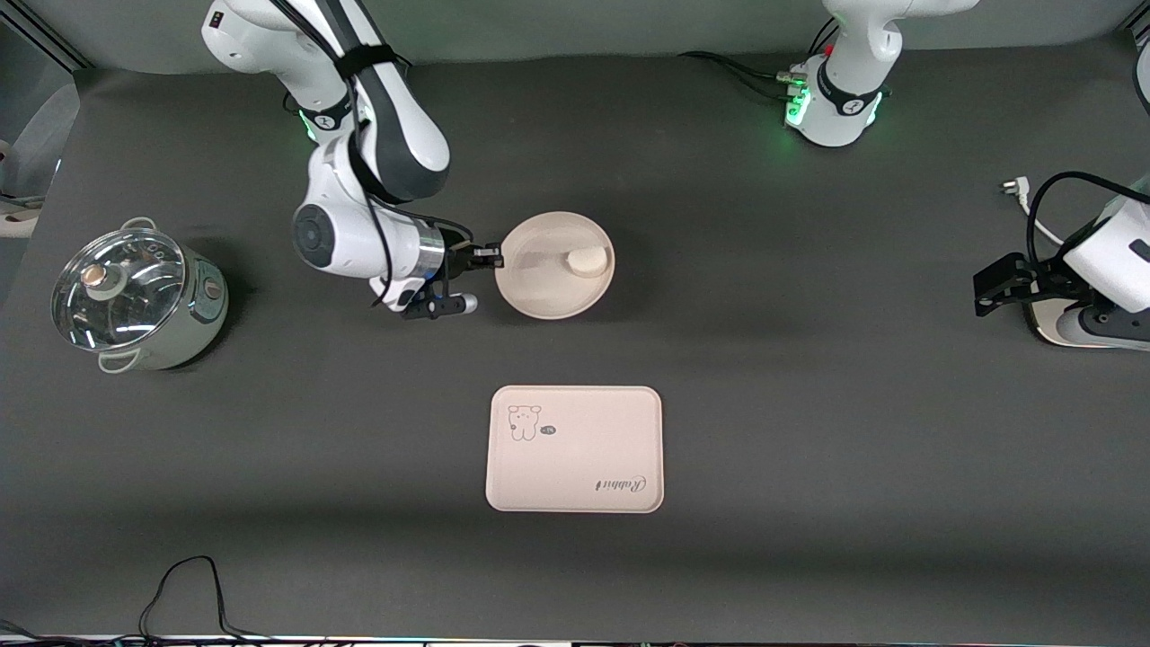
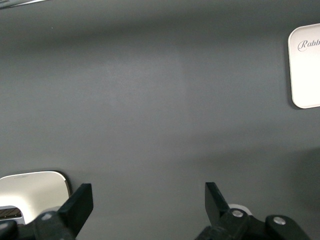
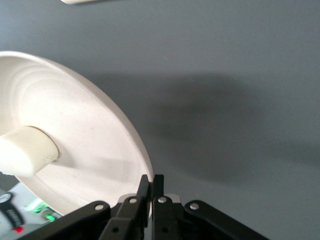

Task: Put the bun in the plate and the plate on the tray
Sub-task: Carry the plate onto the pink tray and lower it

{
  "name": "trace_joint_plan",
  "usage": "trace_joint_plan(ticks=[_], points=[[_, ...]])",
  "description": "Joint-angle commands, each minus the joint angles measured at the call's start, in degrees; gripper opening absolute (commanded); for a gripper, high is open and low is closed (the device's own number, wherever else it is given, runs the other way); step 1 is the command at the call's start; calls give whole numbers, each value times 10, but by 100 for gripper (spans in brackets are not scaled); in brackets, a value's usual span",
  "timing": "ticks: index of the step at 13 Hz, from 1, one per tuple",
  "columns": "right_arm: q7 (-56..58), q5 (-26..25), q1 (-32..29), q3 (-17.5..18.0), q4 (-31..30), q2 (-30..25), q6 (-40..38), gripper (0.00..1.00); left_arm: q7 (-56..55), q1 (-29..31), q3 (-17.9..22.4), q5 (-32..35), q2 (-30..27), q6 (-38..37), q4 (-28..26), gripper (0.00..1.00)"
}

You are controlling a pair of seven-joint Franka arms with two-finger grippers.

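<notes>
The plate will go down in the middle of the tray (image 1: 578, 449), between the bunny drawing and the lettering, from my right gripper.
The round cream plate (image 1: 539, 288) is held at its rim, on the side toward the right arm's end, by my right gripper (image 1: 494, 258), which is shut on it. The off-white bun (image 1: 584, 261) lies in the plate near the rim away from the gripper. In the right wrist view the plate (image 3: 75, 110) tilts above its own shadow, the bun (image 3: 27, 150) rests in it, and the right gripper (image 3: 151, 182) pinches the rim. The tray (image 1: 575, 449) lies flat nearer the front camera than the plate. My left gripper (image 1: 988, 288) waits open at the left arm's end; the left gripper (image 2: 149, 200) holds nothing.
A pale grey-green pot with a glass lid (image 1: 135, 301) stands toward the right arm's end. A black cable (image 1: 189, 584) loops at the table's front edge. A white plug and cable (image 1: 1015, 189) lie near the left arm. The tray's corner (image 2: 305, 70) shows in the left wrist view.
</notes>
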State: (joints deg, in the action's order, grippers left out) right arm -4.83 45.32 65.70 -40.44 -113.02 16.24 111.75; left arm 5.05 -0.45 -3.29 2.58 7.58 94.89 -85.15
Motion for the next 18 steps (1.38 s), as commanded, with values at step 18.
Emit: trace_joint_plan(ticks=[18], points=[[-80,129,-258,117,511,453,6,0,3,-6,4,1,-5,-8,-6,100]])
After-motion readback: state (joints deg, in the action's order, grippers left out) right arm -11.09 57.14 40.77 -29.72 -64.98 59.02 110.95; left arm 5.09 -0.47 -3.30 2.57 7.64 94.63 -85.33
